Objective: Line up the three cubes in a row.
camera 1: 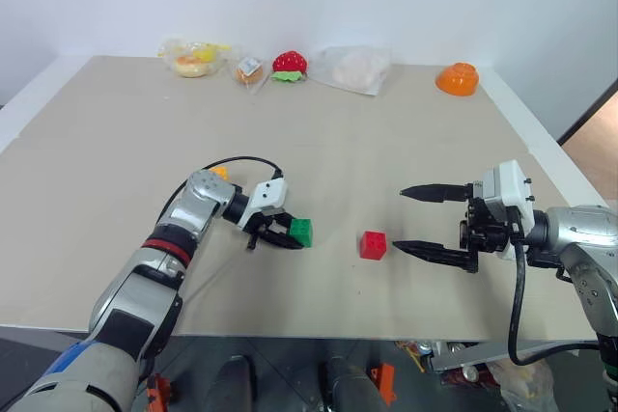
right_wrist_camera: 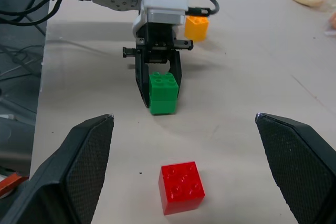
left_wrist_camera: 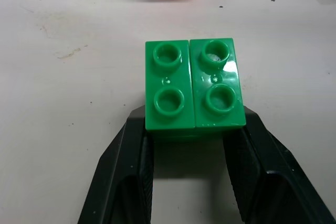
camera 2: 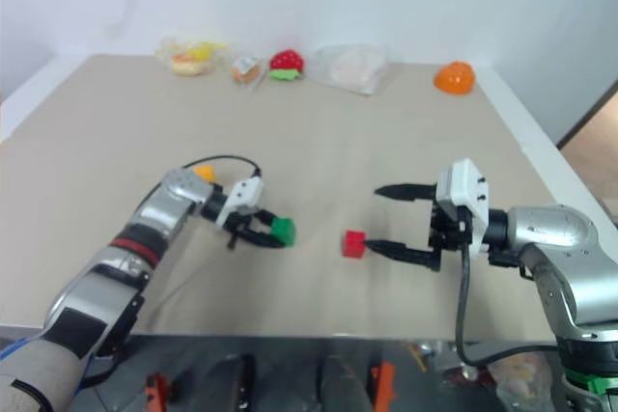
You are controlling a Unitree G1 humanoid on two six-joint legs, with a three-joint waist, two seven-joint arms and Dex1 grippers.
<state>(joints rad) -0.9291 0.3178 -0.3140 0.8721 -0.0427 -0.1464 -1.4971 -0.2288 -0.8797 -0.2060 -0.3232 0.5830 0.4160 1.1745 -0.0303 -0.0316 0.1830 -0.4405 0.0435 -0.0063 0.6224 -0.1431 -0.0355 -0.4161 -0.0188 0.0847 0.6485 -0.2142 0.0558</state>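
Observation:
Next, I bring the green cube to its place with my left gripper and let go of it on the bare table a small gap from the red cube point(camera 1: 316, 237) point(left_wrist_camera: 199, 69).
My left gripper point(camera 1: 293, 236) is shut on the green cube point(camera 1: 302, 232), holding it by its sides low over the table, studs up. In the left wrist view both black fingers point(left_wrist_camera: 126, 182) clamp the green cube point(left_wrist_camera: 194, 83). The red cube point(camera 1: 373, 245) sits on the table just to its right. My right gripper point(camera 1: 400, 219) stands open beside the red cube, on its right, with nothing between its fingers point(right_wrist_camera: 89, 166). Behind my left wrist lies the yellow-orange cube point(right_wrist_camera: 196, 28), partly hidden from the head views point(camera 1: 220, 172).
Along the table's far edge lie a bag of yellow food point(camera 1: 193, 57), a small wrapped item point(camera 1: 250, 70), a strawberry toy point(camera 1: 290, 66), a clear bag point(camera 1: 352, 68) and an orange bowl point(camera 1: 458, 78). The table's front edge runs just below both grippers.

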